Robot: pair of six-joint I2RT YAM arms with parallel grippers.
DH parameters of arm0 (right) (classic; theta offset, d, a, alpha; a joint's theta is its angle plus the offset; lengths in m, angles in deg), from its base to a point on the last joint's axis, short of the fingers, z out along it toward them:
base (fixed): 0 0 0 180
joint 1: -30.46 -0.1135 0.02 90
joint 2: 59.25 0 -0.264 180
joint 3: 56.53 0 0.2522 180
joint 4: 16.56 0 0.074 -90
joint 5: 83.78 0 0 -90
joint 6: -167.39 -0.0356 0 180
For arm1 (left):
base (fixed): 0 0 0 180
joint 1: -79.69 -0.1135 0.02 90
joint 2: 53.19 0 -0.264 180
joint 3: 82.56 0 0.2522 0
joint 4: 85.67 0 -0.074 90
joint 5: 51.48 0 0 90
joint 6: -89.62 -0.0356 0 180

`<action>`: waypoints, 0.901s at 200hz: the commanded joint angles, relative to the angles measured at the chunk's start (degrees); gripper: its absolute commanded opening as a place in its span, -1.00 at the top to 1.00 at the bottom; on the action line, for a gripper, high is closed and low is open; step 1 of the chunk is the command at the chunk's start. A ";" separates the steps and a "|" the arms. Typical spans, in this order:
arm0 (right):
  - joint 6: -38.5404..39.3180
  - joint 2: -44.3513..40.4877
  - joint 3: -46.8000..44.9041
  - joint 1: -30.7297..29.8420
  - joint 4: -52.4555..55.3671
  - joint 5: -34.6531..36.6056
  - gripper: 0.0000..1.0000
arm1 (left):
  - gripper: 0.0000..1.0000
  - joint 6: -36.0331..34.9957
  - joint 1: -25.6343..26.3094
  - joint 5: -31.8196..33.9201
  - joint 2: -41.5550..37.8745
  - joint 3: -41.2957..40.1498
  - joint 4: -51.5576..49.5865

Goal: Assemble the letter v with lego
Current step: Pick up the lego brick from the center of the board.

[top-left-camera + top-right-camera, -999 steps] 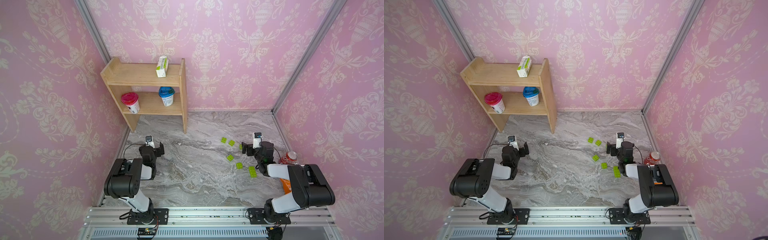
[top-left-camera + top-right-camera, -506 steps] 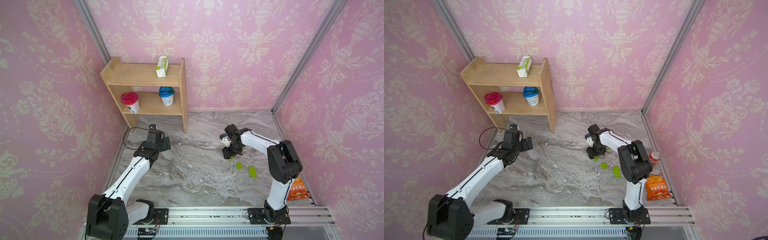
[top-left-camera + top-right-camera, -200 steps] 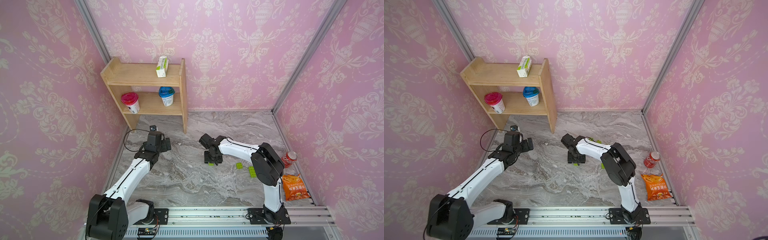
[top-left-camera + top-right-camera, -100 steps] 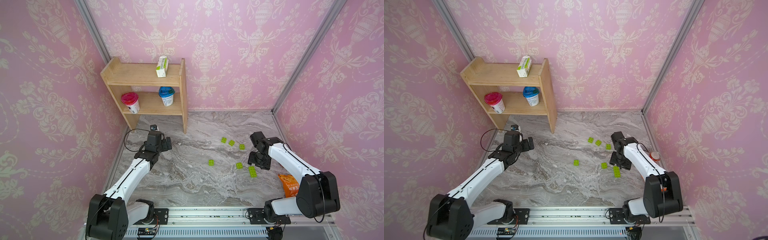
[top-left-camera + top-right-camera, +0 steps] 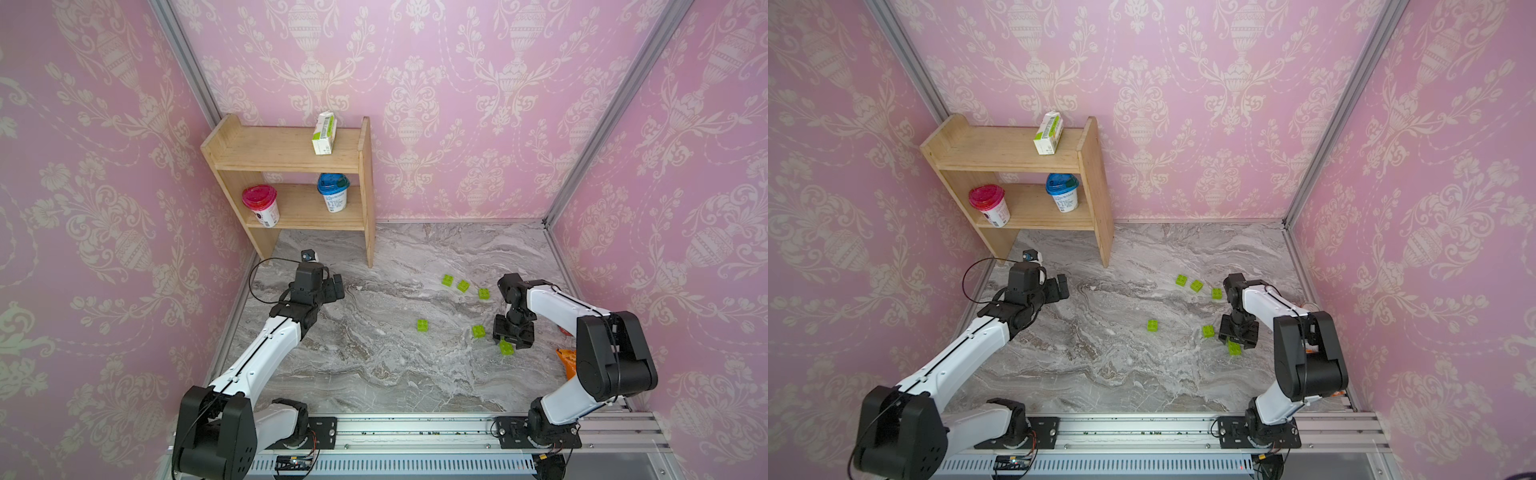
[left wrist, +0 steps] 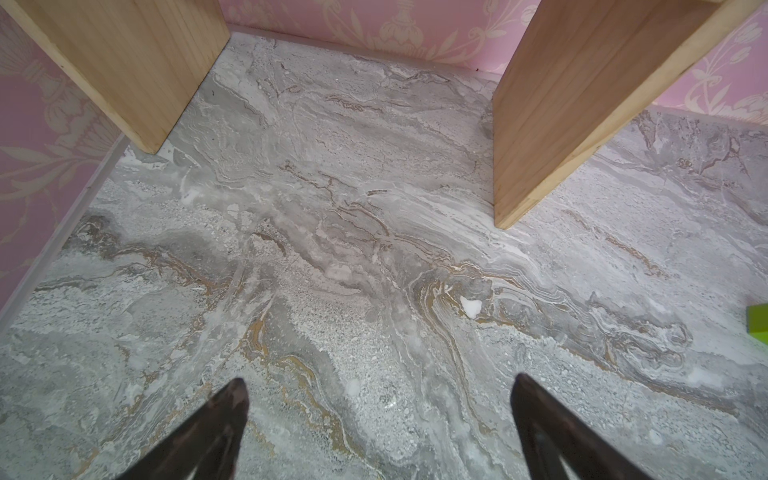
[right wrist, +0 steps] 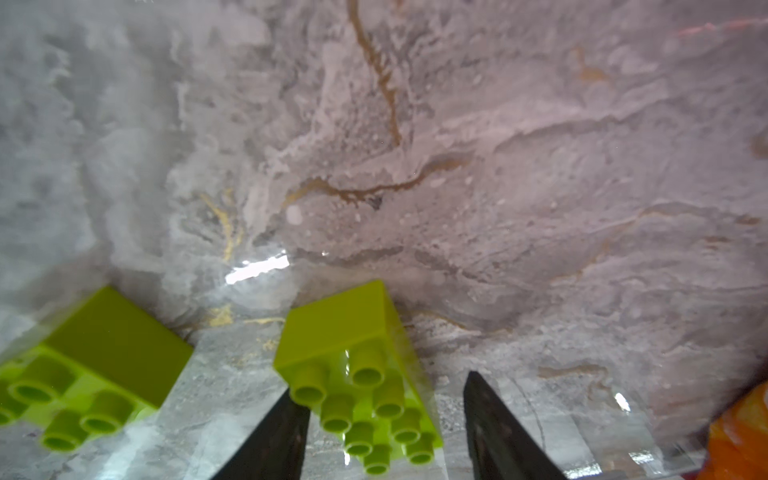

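My right gripper will move the longer brick, which slants between its fingers, toward the middle of the table, set it down and take it by its ends (image 7: 332, 328).
Several lime-green lego bricks lie apart on the marble table; no letter v shows. Three square ones (image 5: 463, 286) form a row at the right rear, one (image 5: 422, 325) lies near the middle and one (image 5: 478, 331) beside my right gripper. My right gripper (image 5: 513, 337) points down over the longer brick (image 5: 506, 347). In the right wrist view that brick (image 7: 361, 374) sits between the fingers of the open gripper (image 7: 382, 386), close to one finger, with a gap to the other. My left gripper (image 5: 338, 286) hovers open and empty near the shelf foot; its fingers (image 6: 224, 415) stand wide apart.
A wooden shelf (image 5: 291, 166) at the back left carries a carton (image 5: 324, 134), a red-lidded cup (image 5: 262, 205) and a blue-lidded cup (image 5: 332, 195). An orange snack bag (image 5: 566, 360) lies by the right wall, close to the right arm. Pink walls enclose three sides.
My right arm left a square brick near the table's middle and swung back to the right; it now stands over the longer brick with narrower jaws. The left arm has stayed almost still.
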 commanded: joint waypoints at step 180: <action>55.21 14.18 24.49 -44.12 7.08 -5.13 0.75 | -0.98 1.06 0.44 -0.64 -3.00 -1.38 -1.22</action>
